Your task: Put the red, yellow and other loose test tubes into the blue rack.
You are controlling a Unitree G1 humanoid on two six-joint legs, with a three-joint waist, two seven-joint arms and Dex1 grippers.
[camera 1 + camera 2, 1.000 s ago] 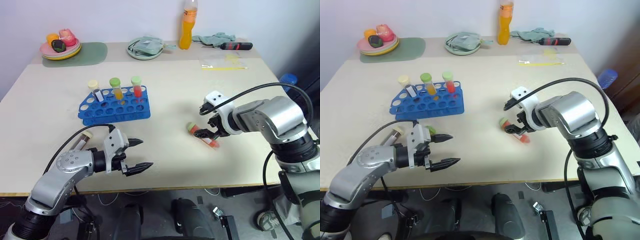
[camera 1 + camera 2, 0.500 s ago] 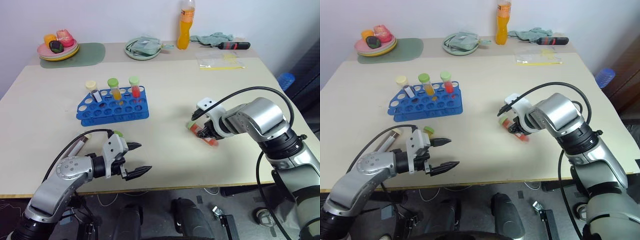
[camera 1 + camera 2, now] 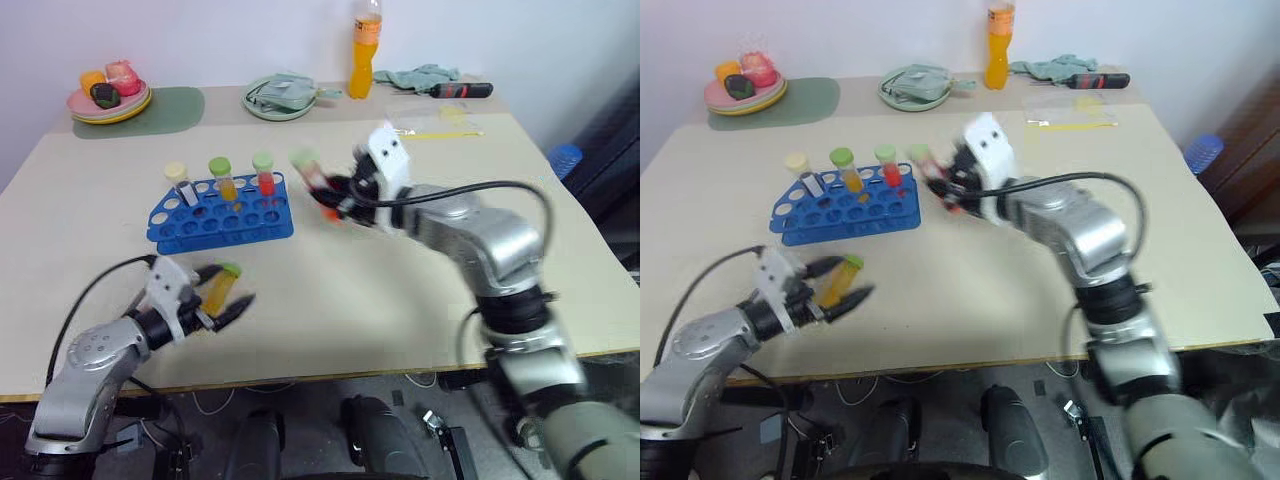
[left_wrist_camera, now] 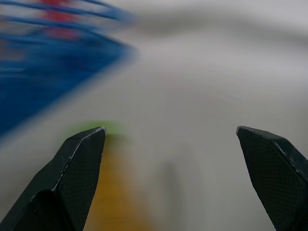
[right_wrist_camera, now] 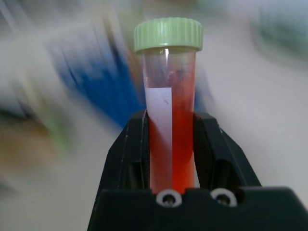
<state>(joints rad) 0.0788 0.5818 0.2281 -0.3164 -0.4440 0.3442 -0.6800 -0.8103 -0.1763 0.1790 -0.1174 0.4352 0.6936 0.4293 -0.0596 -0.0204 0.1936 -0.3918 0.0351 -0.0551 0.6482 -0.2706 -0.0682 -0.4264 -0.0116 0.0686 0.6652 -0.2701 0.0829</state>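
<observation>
I should use my right gripper to release the red test tube, now held above the table beside the rack, in the blue rack's front row (image 3: 271, 217), in front of the red one that is upright.
The blue rack (image 3: 222, 212) stands left of centre with three capped tubes upright in its back row. Just right of the rack and above the table, my right gripper (image 3: 330, 193) is shut on a red test tube with a green cap (image 5: 171, 113); the cap end sticks out past the fingers. A yellow test tube with a green cap (image 3: 214, 292) lies on the table near the front edge. My left gripper (image 3: 231, 285) is open and level above that tube and not clamped on it.
Along the back edge are a plate of fruit (image 3: 108, 98) on a pale green mat (image 3: 165, 106), a bowl with a cloth (image 3: 280, 96), a tall orange bottle (image 3: 364, 58), a screwdriver (image 3: 460, 90) and a clear bag (image 3: 440, 120).
My right gripper shut on the red tube, lifted it off the table and swung it left toward the rack. My left gripper moved left, bringing its open fingers over the yellow tube.
</observation>
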